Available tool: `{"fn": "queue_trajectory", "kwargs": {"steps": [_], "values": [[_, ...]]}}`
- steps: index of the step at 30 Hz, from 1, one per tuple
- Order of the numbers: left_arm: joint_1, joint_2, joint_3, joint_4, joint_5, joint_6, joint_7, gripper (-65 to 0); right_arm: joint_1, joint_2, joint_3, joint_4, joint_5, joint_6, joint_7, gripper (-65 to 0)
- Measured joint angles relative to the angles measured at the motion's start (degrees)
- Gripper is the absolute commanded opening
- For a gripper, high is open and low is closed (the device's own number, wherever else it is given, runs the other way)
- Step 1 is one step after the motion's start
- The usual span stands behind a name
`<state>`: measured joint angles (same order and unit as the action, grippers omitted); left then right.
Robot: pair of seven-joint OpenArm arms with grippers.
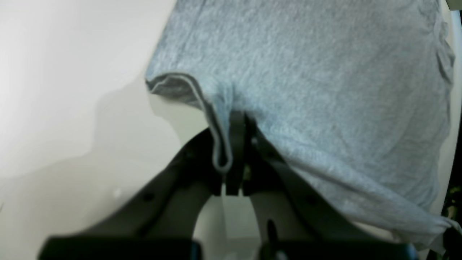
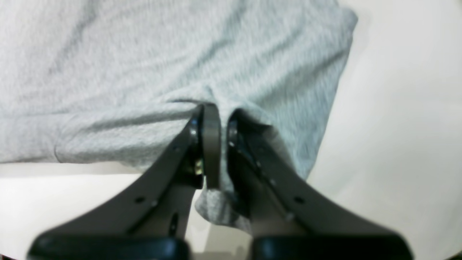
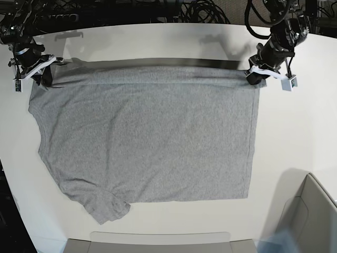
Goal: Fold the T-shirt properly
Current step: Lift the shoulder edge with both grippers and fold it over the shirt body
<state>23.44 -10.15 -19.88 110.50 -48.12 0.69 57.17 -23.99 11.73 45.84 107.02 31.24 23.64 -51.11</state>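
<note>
My left gripper will release the hem corner on the flat grey cloth (image 3: pixel 242 128) along the hem, at a spot that is nearer the grey tray.
The heather-grey T-shirt (image 3: pixel 147 137) lies plain side up on the white table, its far edge lifted in a taut line between both grippers. My left gripper (image 3: pixel 254 77) is shut on the hem corner at the back right; in the left wrist view (image 1: pixel 232 144) the hem fold sits pinched between its jaws. My right gripper (image 3: pixel 38 75) is shut on the shoulder and sleeve edge at the back left; in the right wrist view (image 2: pixel 220 141) grey cloth (image 2: pixel 180 65) is bunched between its jaws. No lettering shows.
The white table (image 3: pixel 289 132) has bare surface right of the shirt. A grey bin (image 3: pixel 310 216) stands at the front right and a grey tray edge (image 3: pixel 158 243) at the front. Cables (image 3: pixel 200 10) lie beyond the table's back edge.
</note>
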Motion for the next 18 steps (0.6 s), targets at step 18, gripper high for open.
{"fn": "queue_trajectory", "kwargs": {"steps": [18], "values": [[-15.45, -3.17, 0.26, -10.69, -0.44, 3.17, 4.52, -65.0, 14.78, -2.25, -2.78, -4.24, -17.59, 0.85, -0.04, -65.0]]}}
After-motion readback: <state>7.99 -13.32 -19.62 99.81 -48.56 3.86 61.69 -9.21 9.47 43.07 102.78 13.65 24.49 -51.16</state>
